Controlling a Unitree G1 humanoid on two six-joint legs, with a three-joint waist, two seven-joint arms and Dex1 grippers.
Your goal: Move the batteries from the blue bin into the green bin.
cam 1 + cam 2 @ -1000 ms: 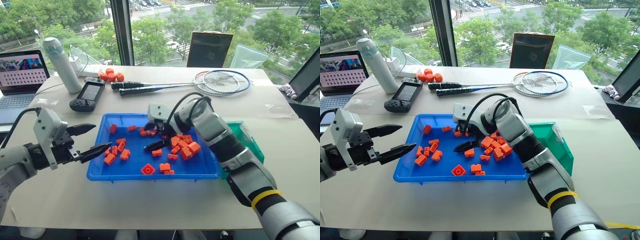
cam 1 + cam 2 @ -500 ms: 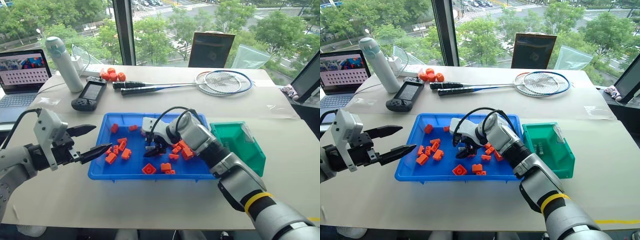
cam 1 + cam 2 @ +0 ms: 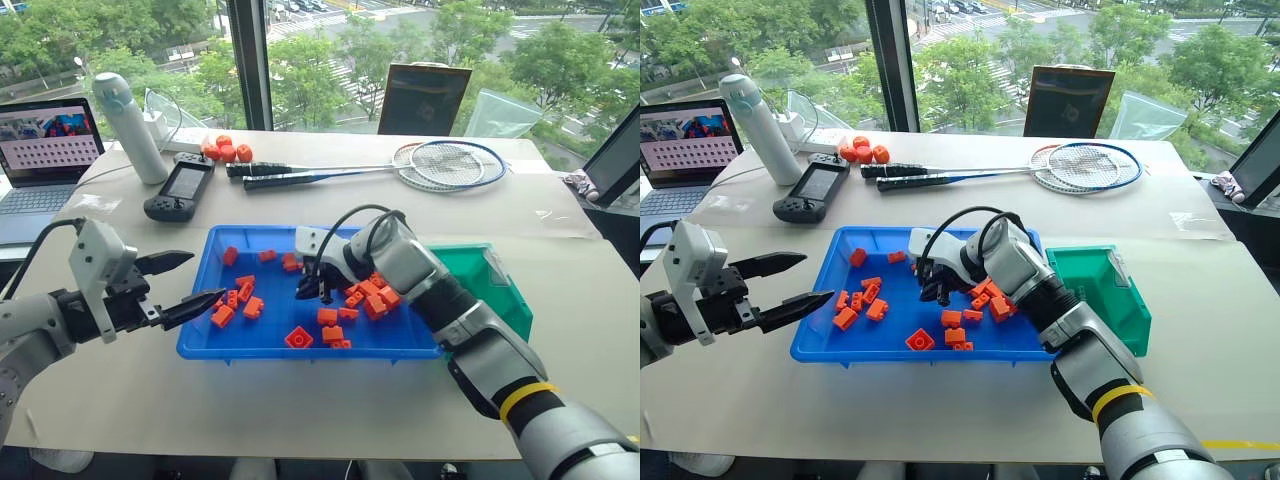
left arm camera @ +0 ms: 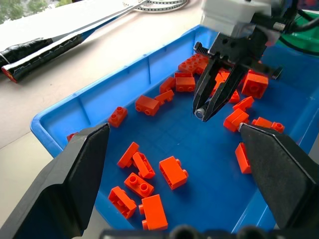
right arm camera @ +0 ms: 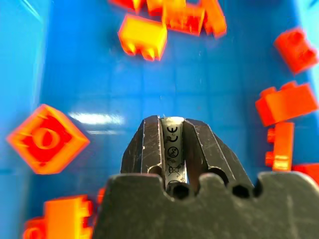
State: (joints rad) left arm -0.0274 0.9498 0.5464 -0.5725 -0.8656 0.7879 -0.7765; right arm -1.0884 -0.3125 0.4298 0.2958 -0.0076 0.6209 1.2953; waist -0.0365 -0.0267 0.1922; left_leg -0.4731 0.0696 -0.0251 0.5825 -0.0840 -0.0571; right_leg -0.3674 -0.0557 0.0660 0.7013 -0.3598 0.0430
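Note:
The battery, now just above the blue bin's floor, will lie on the green bin's bottom toward its front side (image 3: 488, 330) once the robot's right gripper releases it.
The blue bin (image 3: 300, 352) lies in the middle of the table, with several orange bricks (image 3: 375, 298) scattered in it. My right gripper (image 3: 304, 293) hangs just above the bin's floor near its centre, shut on a battery (image 5: 173, 144), a small silver cylinder whose end pokes out between the fingertips in the left wrist view (image 4: 200, 113). To the right of the blue bin stands the green bin (image 3: 500, 285), partly behind my right arm. My left gripper (image 3: 206, 276) hovers open at the blue bin's left rim, with nothing between its fingers.
Behind the blue bin lie two badminton rackets (image 3: 400, 165), a handheld game console (image 3: 178, 190), a few orange balls (image 3: 222, 150), a white bottle (image 3: 125, 128) and a laptop (image 3: 45, 150). The table's front edge is near me.
My right gripper, open a second ago, dipped to the bin floor, shut on a battery and rose slightly with it. The left arm has stayed still.

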